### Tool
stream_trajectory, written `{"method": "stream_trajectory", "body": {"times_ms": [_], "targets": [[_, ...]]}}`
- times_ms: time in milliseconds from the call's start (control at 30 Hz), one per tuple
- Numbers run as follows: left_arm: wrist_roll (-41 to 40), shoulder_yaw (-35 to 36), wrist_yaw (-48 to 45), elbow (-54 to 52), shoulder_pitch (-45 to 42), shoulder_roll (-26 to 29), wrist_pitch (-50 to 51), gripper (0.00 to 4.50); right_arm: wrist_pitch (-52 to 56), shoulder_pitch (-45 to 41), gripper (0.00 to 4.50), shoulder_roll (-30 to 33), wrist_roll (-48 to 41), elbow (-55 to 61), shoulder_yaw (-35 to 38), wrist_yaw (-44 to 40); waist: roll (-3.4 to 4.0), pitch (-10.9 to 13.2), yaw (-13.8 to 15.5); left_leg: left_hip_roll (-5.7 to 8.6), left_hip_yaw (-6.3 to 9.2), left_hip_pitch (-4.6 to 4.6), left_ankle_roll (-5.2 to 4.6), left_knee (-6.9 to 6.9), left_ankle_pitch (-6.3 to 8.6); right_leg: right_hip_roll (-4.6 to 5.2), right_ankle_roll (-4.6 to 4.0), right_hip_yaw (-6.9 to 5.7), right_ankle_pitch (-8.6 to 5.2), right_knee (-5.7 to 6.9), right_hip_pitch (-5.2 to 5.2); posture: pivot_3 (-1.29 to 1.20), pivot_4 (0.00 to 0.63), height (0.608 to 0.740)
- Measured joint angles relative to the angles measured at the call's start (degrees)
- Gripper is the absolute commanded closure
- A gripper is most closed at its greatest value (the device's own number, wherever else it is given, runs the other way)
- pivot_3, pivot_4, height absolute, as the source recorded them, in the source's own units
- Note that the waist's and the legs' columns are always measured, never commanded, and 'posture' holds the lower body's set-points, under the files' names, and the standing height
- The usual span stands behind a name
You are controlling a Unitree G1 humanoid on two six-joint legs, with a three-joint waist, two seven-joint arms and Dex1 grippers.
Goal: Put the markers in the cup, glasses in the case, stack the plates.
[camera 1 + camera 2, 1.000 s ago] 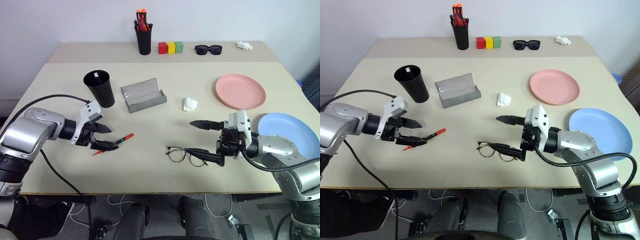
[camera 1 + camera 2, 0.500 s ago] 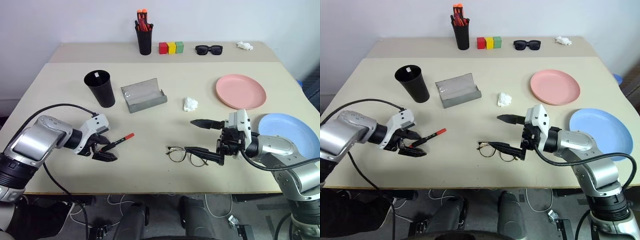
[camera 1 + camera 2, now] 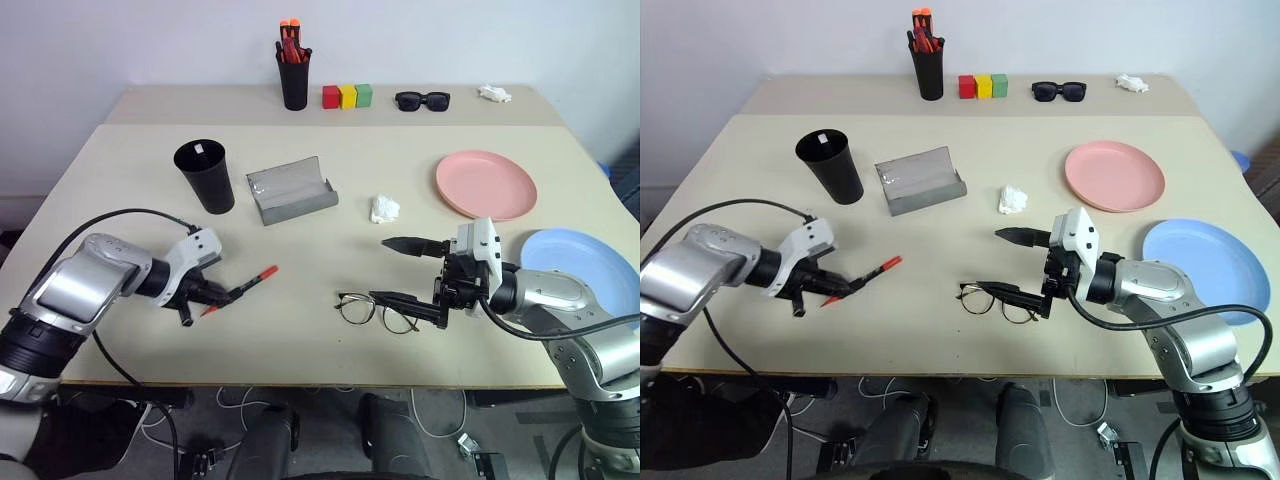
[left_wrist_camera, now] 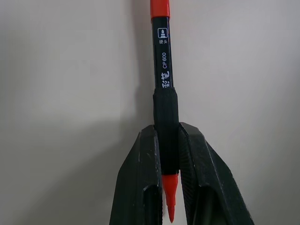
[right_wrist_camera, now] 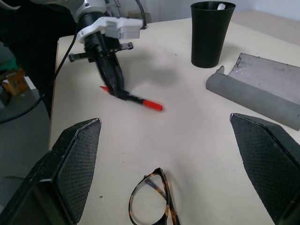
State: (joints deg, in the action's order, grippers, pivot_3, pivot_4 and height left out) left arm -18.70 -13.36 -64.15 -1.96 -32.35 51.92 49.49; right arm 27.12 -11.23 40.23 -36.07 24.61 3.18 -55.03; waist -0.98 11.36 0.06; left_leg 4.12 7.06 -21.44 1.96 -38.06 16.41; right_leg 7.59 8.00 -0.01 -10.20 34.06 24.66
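Note:
The marker will leave my left gripper inside the black cup [image 3: 197,157] beside the open grey case.
A marker [image 3: 252,282] with a black body and red cap lies on the table at the front left. My left gripper [image 3: 214,297] is shut on its black end, and in the left wrist view both fingers [image 4: 143,173] clamp the marker [image 4: 162,70]. The thin-framed glasses [image 3: 376,310] lie at front centre. My right gripper [image 3: 402,272] stands open beside them, its lower finger reaching over the frame. The black cup [image 3: 205,176] stands upright behind my left gripper. The open grey case [image 3: 291,190] lies right of the cup. The pink plate [image 3: 484,184] and blue plate [image 3: 592,262] lie apart at the right.
A black pen pot [image 3: 293,76] with orange-capped pens, coloured blocks [image 3: 344,96], black sunglasses [image 3: 421,100] and a small white object [image 3: 494,93] line the back. A crumpled white wad [image 3: 383,209] lies between case and pink plate.
My left gripper has shifted a little toward the marker and closed its fingers on the black end. The marker's red cap now lies slightly further right. The right arm has stayed still.

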Motion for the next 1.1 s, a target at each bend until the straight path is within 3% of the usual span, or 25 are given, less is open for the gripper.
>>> {"method": "stream_trajectory", "body": {"times_ms": [233, 433, 600, 867, 1100], "targets": [[-0.89, 15.32, 11.67, 12.3, -11.07, -11.92, -17.92, 4.49, -0.18, -0.53, 0.0, -0.17, 0.97, -0.16, -0.05, 0.1, 0.0, -0.01, 0.09, 0.0, -0.02, 0.02, 0.03, 0.03, -0.01, 0.0, -0.02, 0.0, 0.02, -0.01, 0.04, 0.0, 0.15, 0.74], [0.81, 22.4, 18.97, 25.06, -16.26, -16.88, -39.12, 4.49, 0.2, -1.79, 0.0, -2.42, -0.68, -0.81, 0.73, 1.15, -0.01, -0.02, 0.29, 0.01, -0.04, 0.02, 0.07, 0.01, -0.03, 0.0, -0.03, 0.01, 0.04, -0.03, 0.02, 0.0, 0.15, 0.74], [0.48, 27.49, 23.36, 34.77, -19.41, -19.53, -51.09, 4.49, 2.56, -5.28, 0.0, -4.35, -5.82, -1.38, 3.59, 3.54, -0.02, -0.03, 0.46, 0.02, -0.03, 0.01, 0.07, 0.01, -0.03, 0.0, -0.03, 0.01, 0.06, -0.04, 0.02, 0.0, 0.15, 0.74], [-1.62, 32.45, 25.25, 46.07, -20.43, -22.07, -60.27, 4.49, 2.66, -4.52, 0.0, -4.13, -5.72, -1.36, 3.6, 3.77, -0.03, -0.03, 0.56, 0.04, -0.04, 0.01, 0.06, -0.01, -0.04, 0.0, -0.02, 0.0, 0.07, -0.01, 0.01, 0.0, 0.15, 0.74], [-1.94, 32.62, 24.34, 53.44, -20.41, -25.36, -63.67, 4.49, 2.92, -4.55, 0.0, -4.0, -5.68, -1.27, 3.58, 3.92, -0.04, -0.04, 0.51, 0.04, -0.04, 0.01, 0.06, -0.02, -0.04, 0.0, -0.01, 0.0, 0.07, -0.02, 0.0, 0.0, 0.15, 0.74]]}}
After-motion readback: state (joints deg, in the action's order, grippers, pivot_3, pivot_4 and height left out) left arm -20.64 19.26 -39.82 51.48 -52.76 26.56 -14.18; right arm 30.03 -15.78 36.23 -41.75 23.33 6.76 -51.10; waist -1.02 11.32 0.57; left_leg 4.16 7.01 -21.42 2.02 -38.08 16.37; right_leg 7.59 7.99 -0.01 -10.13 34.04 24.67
